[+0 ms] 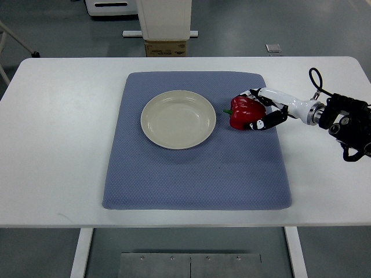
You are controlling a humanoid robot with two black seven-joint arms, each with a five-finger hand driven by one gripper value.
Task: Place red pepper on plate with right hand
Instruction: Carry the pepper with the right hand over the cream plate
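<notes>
Next, I let go of the red pepper with my right gripper just on the near side of the cream plate's middle [174, 125].
A red pepper [244, 112] with a green stem lies on the blue mat [197, 174], just right of the cream plate [178, 120]. My right hand [259, 110] reaches in from the right edge, and its white and black fingers [268, 121] curl around the pepper from the far and near sides. The pepper rests on the mat, apart from the plate. Nothing lies on the plate. My left arm does not show.
The mat lies on a white table [58, 145]. Beyond the table's far edge stands a white pillar with a cardboard box [166, 47] at its foot, on the grey floor.
</notes>
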